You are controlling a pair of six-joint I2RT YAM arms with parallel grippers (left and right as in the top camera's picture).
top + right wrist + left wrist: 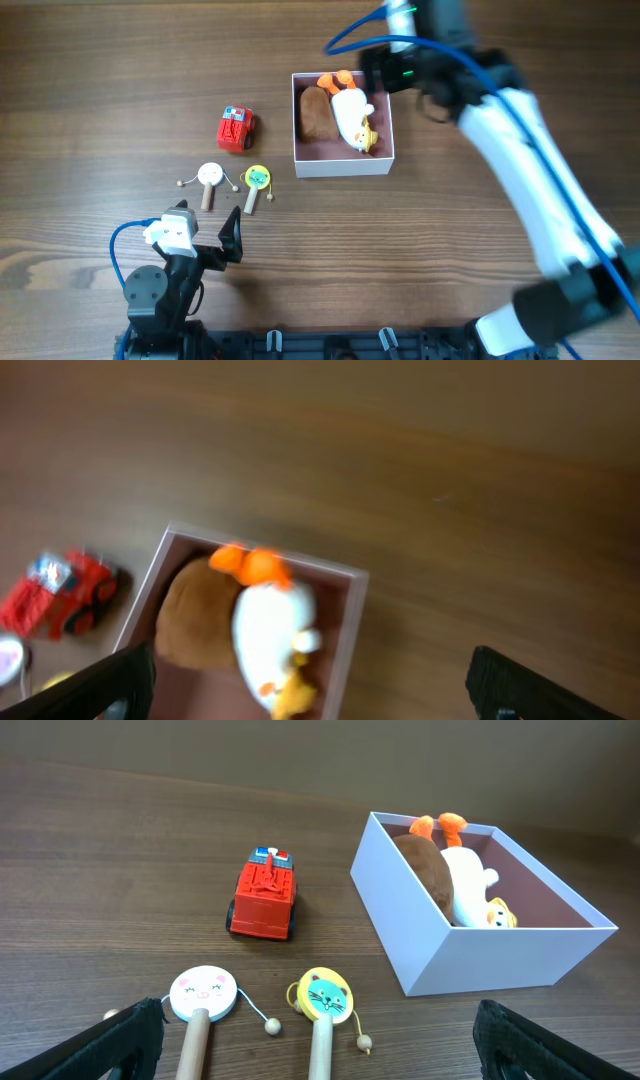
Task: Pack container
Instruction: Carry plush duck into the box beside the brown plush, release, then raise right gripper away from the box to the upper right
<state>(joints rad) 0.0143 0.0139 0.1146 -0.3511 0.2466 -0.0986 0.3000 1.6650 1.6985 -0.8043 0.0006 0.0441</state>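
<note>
I will next move my left gripper to the red toy truck and close it on the sides of its body (236,133) (264,904), behind its roof lights.
The container (385,155) is a square white box with a pink inside; it also shows in the left wrist view (430,935) and the right wrist view (352,620). Inside lie a brown plush (314,113) and a white duck plush with orange feet (350,115). A red toy truck (236,129), a pig-face rattle drum (209,177) and a yellow cat-face rattle drum (257,180) lie on the table left of it. My left gripper (315,1050) is open and empty, just in front of the two drums. My right gripper (310,685) is open and empty above the container's far side.
The wooden table (100,80) carries everything. My right arm (530,150) reaches in from the right side over the table. The left arm's base (160,290) sits at the front left edge.
</note>
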